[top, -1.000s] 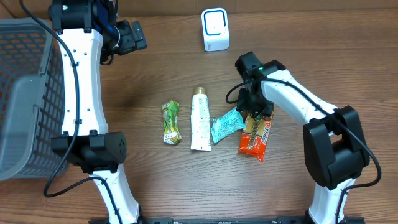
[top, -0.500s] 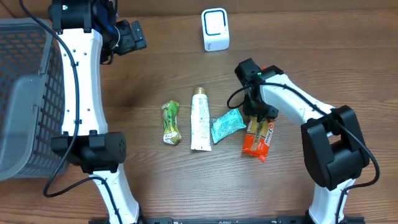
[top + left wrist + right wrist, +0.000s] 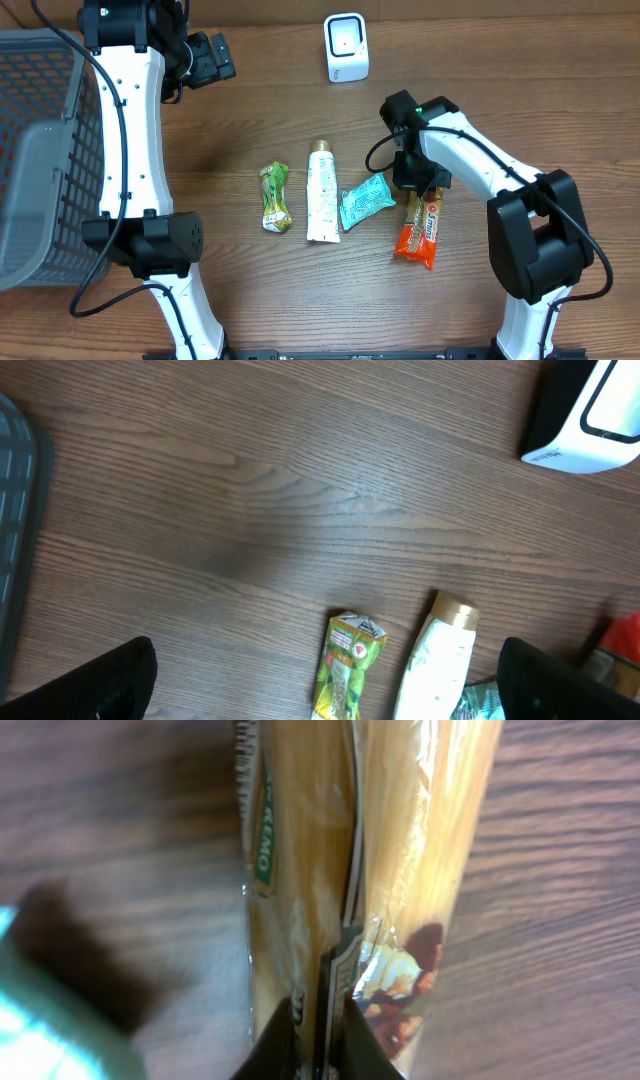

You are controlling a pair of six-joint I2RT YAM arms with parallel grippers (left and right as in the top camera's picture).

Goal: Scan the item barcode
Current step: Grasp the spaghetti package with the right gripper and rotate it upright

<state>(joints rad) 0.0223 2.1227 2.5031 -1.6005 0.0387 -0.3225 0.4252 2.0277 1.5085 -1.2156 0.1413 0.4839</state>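
My right gripper pinches only the wrapper's raised fold; next I open it and grab the spaghetti package (image 3: pixel 424 208) around its body before scanning.
An orange and red spaghetti package (image 3: pixel 421 229) lies on the table to the right of the row of items. My right gripper (image 3: pixel 419 187) is shut on its upper end. In the right wrist view the fingertips (image 3: pixel 283 1038) pinch a raised fold of the spaghetti package (image 3: pixel 400 840) wrapper, with the right gripper (image 3: pixel 318 1025) low over the wood. Part of a barcode shows at its left edge. The white scanner (image 3: pixel 346 47) stands at the back of the table, and its corner shows as the scanner (image 3: pixel 590 415) in the left wrist view. My left gripper (image 3: pixel 207 60) hangs open high at the back left, holding nothing.
A green packet (image 3: pixel 274 197), a white tube (image 3: pixel 321 192) and a teal packet (image 3: pixel 365 200) lie side by side left of the spaghetti package. A grey basket (image 3: pixel 40 150) fills the left edge. The left wrist view shows the green packet (image 3: pixel 348 665) and tube (image 3: pixel 440 660) below.
My right gripper has closed on the spaghetti package's upper end. The spaghetti package has turned more upright and shifted slightly right. The left arm has not moved.
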